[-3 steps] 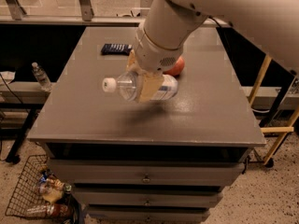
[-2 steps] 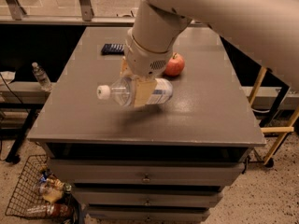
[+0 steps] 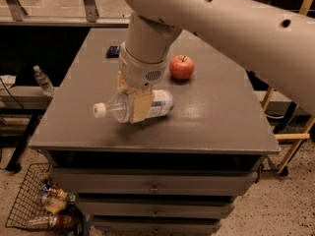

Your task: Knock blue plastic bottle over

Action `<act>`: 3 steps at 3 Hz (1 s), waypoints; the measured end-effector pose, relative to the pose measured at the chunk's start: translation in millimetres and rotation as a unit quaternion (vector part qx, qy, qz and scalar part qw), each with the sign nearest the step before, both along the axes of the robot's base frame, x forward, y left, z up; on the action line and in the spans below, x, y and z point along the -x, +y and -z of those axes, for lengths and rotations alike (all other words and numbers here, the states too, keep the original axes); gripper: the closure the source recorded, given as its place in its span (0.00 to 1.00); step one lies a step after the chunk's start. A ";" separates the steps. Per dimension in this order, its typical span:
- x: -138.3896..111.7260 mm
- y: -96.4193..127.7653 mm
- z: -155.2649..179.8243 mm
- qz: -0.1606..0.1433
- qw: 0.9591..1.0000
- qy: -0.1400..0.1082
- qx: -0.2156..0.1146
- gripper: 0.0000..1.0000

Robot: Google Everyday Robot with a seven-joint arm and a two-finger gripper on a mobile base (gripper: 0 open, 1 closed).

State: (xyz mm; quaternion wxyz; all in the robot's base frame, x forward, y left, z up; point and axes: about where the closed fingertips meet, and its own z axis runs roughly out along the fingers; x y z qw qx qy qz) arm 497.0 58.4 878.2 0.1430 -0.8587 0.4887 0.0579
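Observation:
Next, my gripper lets go of the blue plastic bottle, lying flat on the grey table (image 3: 126, 119) near the front edge above the drawers.
The clear plastic bottle (image 3: 160, 103) lies horizontal, its white cap (image 3: 100, 110) pointing left, over the front-left part of the grey table (image 3: 216, 117). It seems to hang slightly above the top, with its shadow beneath it. My gripper (image 3: 134, 98) comes down from above and is shut on the bottle's middle. One tan finger (image 3: 141, 107) crosses the bottle's near side and the other is behind it. The blue-and-white label shows to the right of the finger.
A red apple (image 3: 182, 67) stands behind and to the right of the bottle. A small dark object (image 3: 113, 50) lies at the table's back left. A smaller clear bottle (image 3: 43, 80) stands on a low shelf at left. A wire basket (image 3: 34, 203) with bottles sits on the floor.
My gripper and the bottle in it have moved together toward the table's front left and lower. The apple has not moved.

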 end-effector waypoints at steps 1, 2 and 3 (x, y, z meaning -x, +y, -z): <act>3.4 7.3 8.6 -0.008 1.000 0.014 0.004 1.00; 5.9 11.5 14.1 -0.011 1.000 0.021 0.006 1.00; 10.3 17.5 21.9 -0.016 0.999 0.028 0.010 1.00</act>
